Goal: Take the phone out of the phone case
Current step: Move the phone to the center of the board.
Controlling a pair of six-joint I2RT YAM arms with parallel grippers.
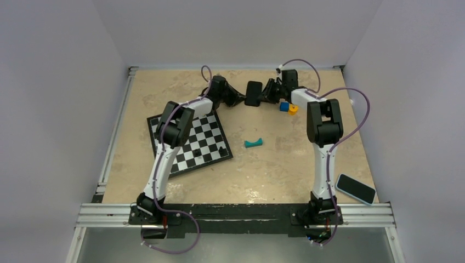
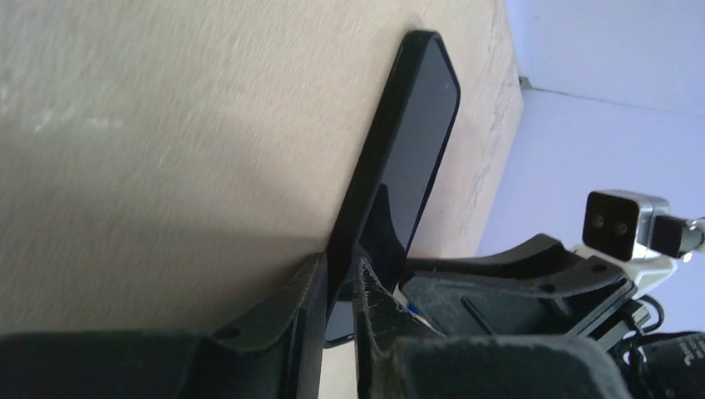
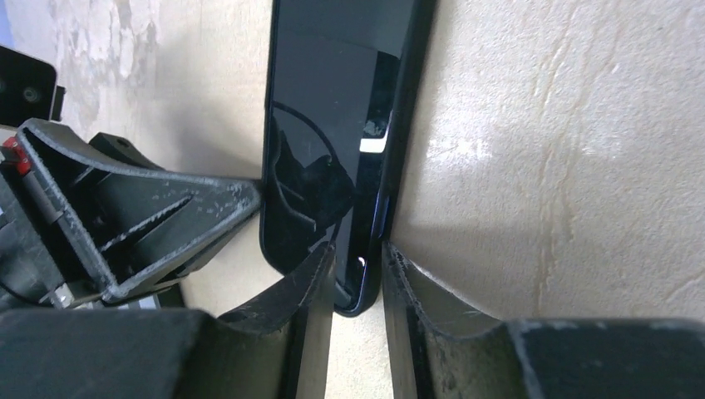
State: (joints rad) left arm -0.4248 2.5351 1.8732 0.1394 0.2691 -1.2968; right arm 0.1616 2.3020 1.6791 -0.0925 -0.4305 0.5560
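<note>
My right gripper will grip across the case (image 1: 254, 93) and lift it to my left gripper, as the black phone case is lying flat with my grippers at its side rims.
The black phone lies (image 1: 253, 93) flat, face up, at the far middle of the table, between both grippers. Its matte rim frames a glossy black face (image 3: 332, 125) that mirrors the fingers. My left gripper (image 1: 241, 100) comes in from the left. In the left wrist view the left gripper (image 2: 341, 266) is shut on the phone's thin edge (image 2: 416, 125). My right gripper (image 1: 267, 93) comes in from the right. In the right wrist view the right gripper (image 3: 359, 258) pinches the phone's lower corner. Another phone (image 1: 355, 189), dark face with a light-blue rim, lies flat at the near right by the right arm's base.
A chessboard (image 1: 189, 141) with a few small dark pieces lies under the left arm. A teal curved piece (image 1: 253, 143) sits mid-table. A blue block (image 1: 283, 107) and an orange piece (image 1: 293, 109) sit just right of the right gripper. Walls close in on three sides.
</note>
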